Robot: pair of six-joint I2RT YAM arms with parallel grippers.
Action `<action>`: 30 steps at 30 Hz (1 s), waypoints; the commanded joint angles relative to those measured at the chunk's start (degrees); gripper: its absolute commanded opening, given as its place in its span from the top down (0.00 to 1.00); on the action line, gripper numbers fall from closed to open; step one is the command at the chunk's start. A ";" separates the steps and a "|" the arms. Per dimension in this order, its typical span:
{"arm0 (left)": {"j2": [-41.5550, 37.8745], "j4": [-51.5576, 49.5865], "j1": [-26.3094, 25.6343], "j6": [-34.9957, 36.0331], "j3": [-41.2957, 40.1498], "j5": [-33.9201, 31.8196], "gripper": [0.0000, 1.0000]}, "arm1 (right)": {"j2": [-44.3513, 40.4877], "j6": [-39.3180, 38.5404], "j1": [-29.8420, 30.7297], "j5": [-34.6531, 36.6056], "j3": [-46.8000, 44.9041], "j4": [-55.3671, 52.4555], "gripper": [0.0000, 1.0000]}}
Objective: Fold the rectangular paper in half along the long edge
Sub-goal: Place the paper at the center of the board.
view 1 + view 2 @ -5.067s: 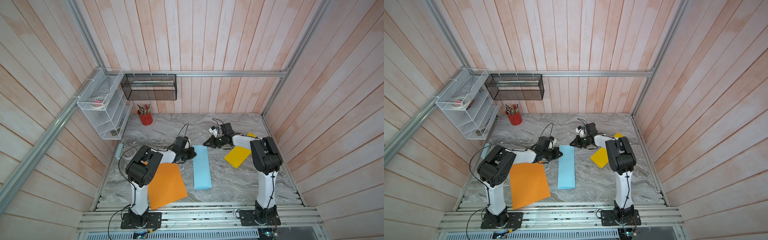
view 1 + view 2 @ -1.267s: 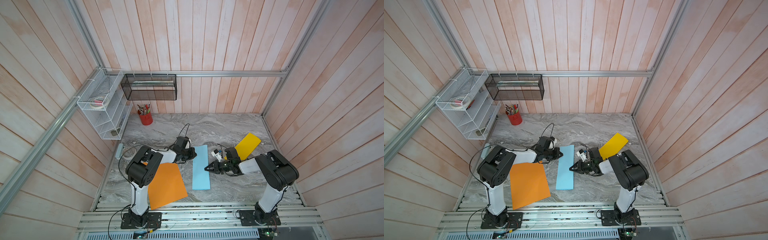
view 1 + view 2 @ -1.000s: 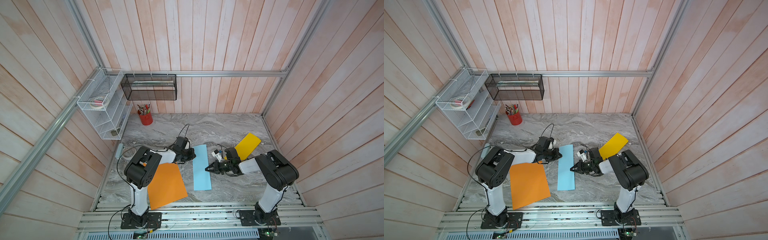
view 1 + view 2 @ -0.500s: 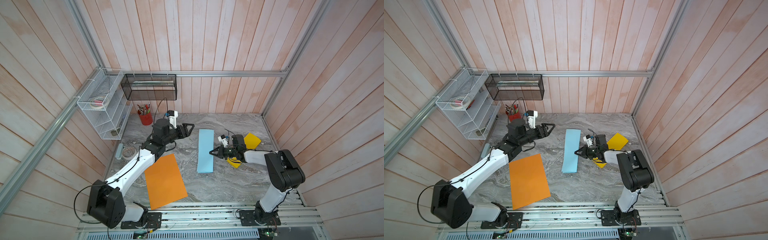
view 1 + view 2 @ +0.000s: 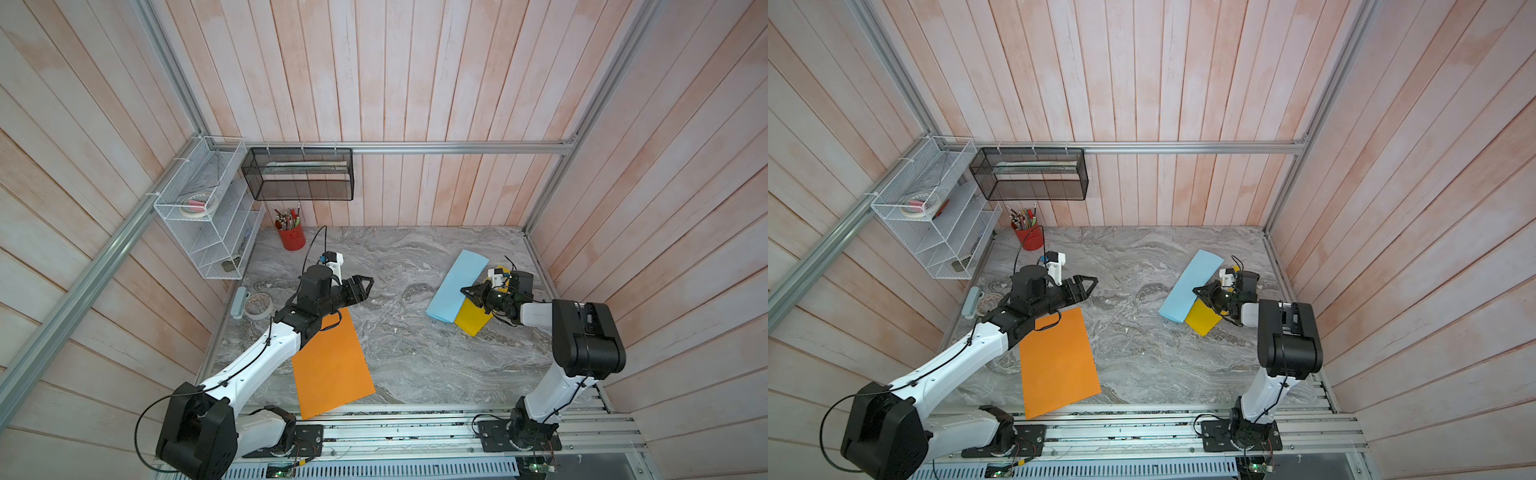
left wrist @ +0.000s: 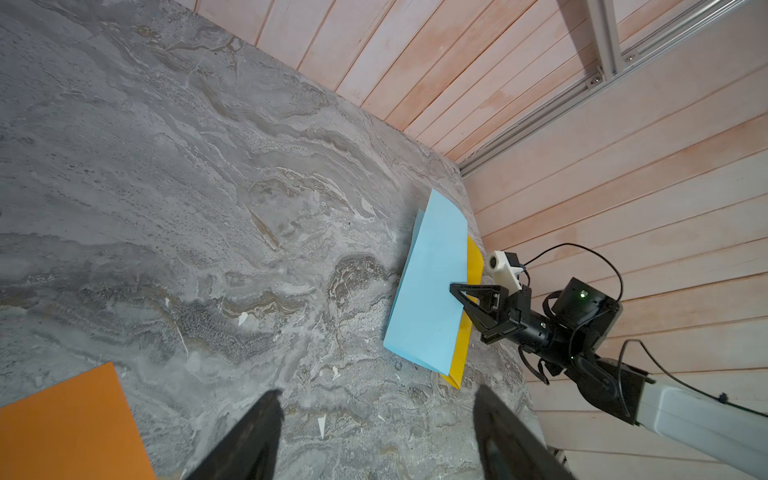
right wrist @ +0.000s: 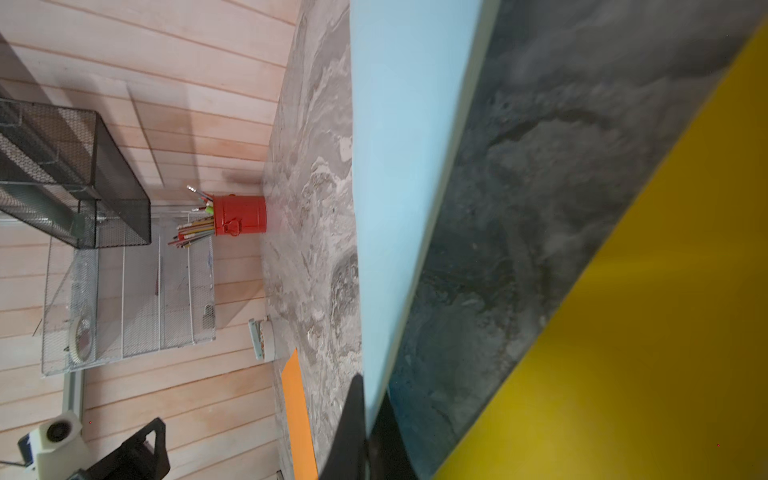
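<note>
Next, my left gripper should go to the orange sheet's far half (image 5: 336, 336) (image 6: 97, 440) and close there, near the long edge facing the light blue paper.
The rectangular paper (image 5: 455, 286) is light blue and lies doubled into a long narrow strip at the right of the marble table, slanting toward the back wall. My right gripper (image 5: 467, 290) is shut on the middle of its right long edge, and that edge is raised off the table in the right wrist view (image 7: 407, 166). Its near end overlaps a yellow sheet (image 5: 473, 320). My left gripper (image 5: 365, 286) is open and empty, held above the table's left half, far from the blue paper (image 6: 432, 291).
An orange sheet (image 5: 332, 365) lies at front left under the left arm. A red pencil cup (image 5: 292, 239), a white wire rack (image 5: 208, 232) and a black mesh basket (image 5: 297, 178) line the back left. A tape roll (image 5: 257, 305) sits by the left wall.
My left gripper let go of the blue paper, opened and lifted back to the left. My right gripper dragged the paper right and toward the back, onto the yellow sheet.
</note>
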 commanded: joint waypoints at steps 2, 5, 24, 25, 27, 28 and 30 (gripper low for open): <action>-1.63 -4.42 0.34 0.40 -0.26 -3.39 0.31 | 0.29 -0.51 -1.85 6.96 0.74 -3.89 0.88; -1.01 -9.09 1.27 -0.49 -0.78 -5.89 0.38 | -1.63 -3.06 -2.69 8.45 1.44 -9.41 0.74; 5.09 -26.75 4.30 -6.11 -6.83 -14.81 0.96 | -26.74 -6.37 14.21 25.71 -0.54 -31.57 0.62; 5.48 -27.93 4.29 -6.70 -6.89 -15.67 0.97 | -26.50 -6.19 16.13 25.61 -0.19 -31.20 0.62; 6.80 -29.99 4.30 -7.99 -7.20 -17.31 1.00 | -25.32 -4.96 19.48 23.21 -0.47 -27.71 0.62; 7.40 -30.54 4.30 -8.48 -7.46 -17.75 1.00 | -24.40 -4.50 20.60 21.96 -0.46 -26.45 0.62; 8.70 -30.98 4.30 -9.49 -8.13 -18.26 1.00 | -21.95 -4.29 23.09 20.60 0.31 -25.01 0.62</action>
